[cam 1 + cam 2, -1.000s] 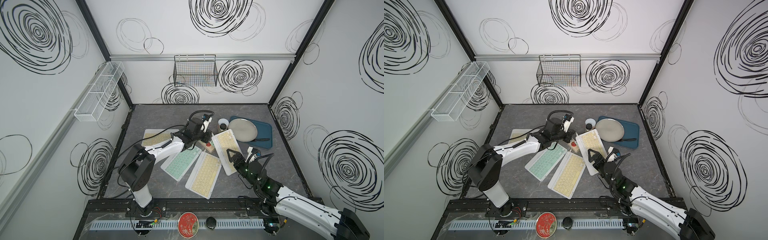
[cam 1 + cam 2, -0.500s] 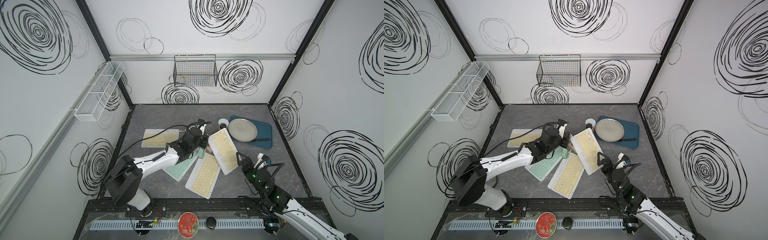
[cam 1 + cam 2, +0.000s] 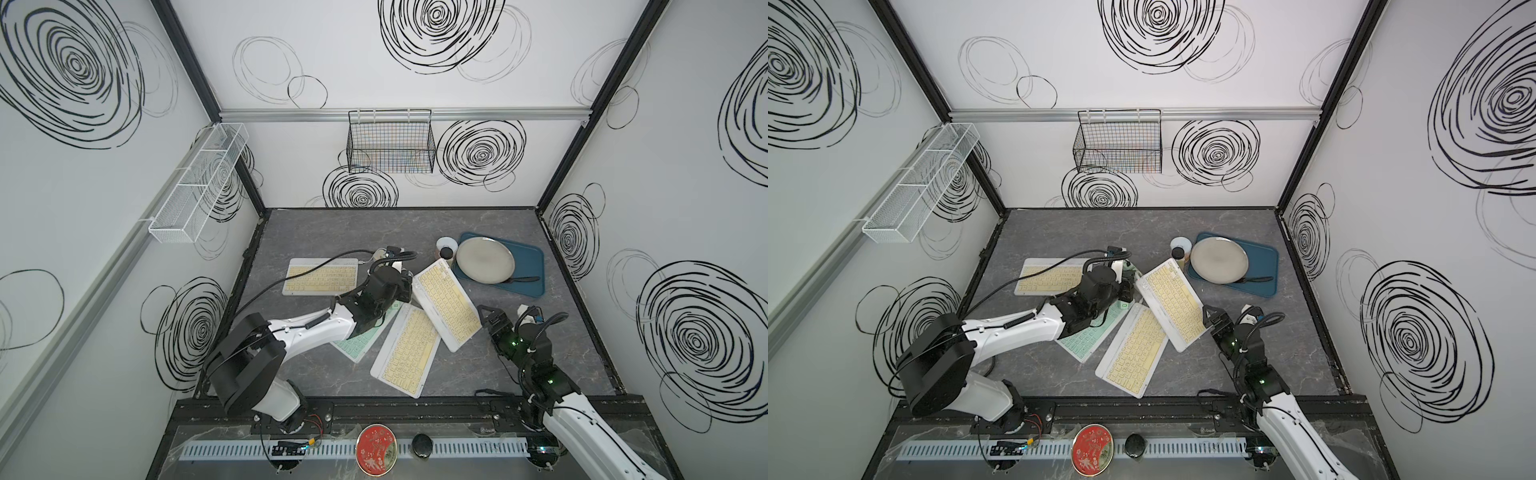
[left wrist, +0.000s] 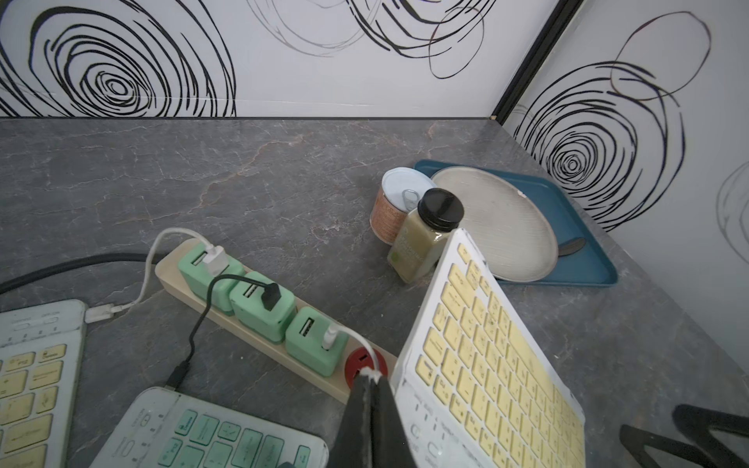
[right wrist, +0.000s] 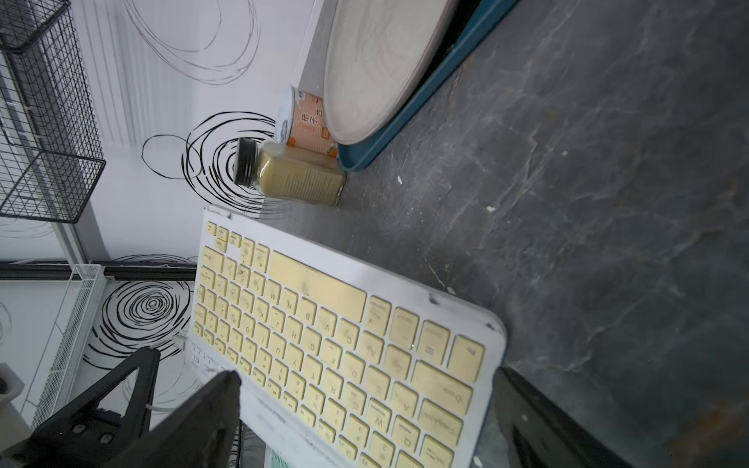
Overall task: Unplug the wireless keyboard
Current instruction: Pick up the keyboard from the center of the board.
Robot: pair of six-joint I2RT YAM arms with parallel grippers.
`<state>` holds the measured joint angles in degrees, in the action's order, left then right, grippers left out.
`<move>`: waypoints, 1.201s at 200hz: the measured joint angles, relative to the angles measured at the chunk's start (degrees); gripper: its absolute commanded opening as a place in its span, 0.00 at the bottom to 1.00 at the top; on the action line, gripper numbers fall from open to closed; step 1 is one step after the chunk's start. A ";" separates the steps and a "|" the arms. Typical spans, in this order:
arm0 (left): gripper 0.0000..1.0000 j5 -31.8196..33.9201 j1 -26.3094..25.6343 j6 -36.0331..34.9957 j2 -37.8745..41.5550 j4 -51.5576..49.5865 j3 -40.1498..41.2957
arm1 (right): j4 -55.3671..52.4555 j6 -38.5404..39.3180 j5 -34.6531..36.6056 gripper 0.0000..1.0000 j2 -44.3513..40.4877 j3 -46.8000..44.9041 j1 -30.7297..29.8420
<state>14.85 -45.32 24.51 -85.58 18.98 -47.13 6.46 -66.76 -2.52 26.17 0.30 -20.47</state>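
Observation:
The wireless keyboard's long edge [image 3: 452, 276] [image 5: 257, 231] facing the blue tray, close to the keyboard's end by the juice bottle, should be gripped next by my right gripper.
The wireless keyboard [image 3: 446, 307] [image 3: 1173, 305], white with yellow keys, is tilted over one other keyboard. My left gripper [image 4: 371, 379] is shut on the end of a white cable [image 4: 356, 338]. That cable runs from the third green charger [image 4: 314, 340] on the power strip [image 4: 338, 385]. The pinched end sits right at the keyboard's [image 4: 486, 356] far corner; whether it is still in the port I cannot tell. My right gripper [image 5: 367, 375] [image 3: 488, 322] is open, one finger on each side of the keyboard's [image 5: 324, 332] near end.
A white keyboard [image 3: 322, 276] lies back left, a mint one [image 3: 361, 338] under my left arm, and another white one [image 3: 407, 353] in front. A juice bottle [image 4: 425, 243], a can [image 4: 395, 202] and a blue tray [image 3: 528, 266] with a plate [image 3: 484, 259] stand back right.
My left arm pulled back from the power strip toward the front, staying shut. The right gripper opened fully and drew back to the near right. The keyboard shifted slightly.

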 measured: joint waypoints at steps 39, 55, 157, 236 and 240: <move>0.00 1.07 -0.87 -0.22 0.33 0.94 0.00 | 1.70 6.51 -1.46 1.00 6.19 0.39 3.65; 0.00 0.87 -0.76 -1.95 0.33 0.87 -0.02 | 1.90 12.66 -3.30 1.00 8.52 1.64 8.76; 0.00 -21.86 3.76 -22.21 -1.66 -3.61 -11.41 | 19.50 38.42 -27.39 0.98 20.90 18.14 14.49; 0.00 -26.45 4.24 -26.99 -1.79 -6.43 -13.68 | 26.14 48.00 -43.30 0.91 37.51 22.29 19.61; 0.00 -26.56 4.24 -27.12 -1.84 -6.58 -13.79 | 26.23 48.00 -44.41 0.91 37.99 22.71 19.61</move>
<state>-11.70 -41.08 -2.61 -87.42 12.40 -60.93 32.69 -18.76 -46.94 64.16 23.00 -0.86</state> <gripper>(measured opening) 0.056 0.919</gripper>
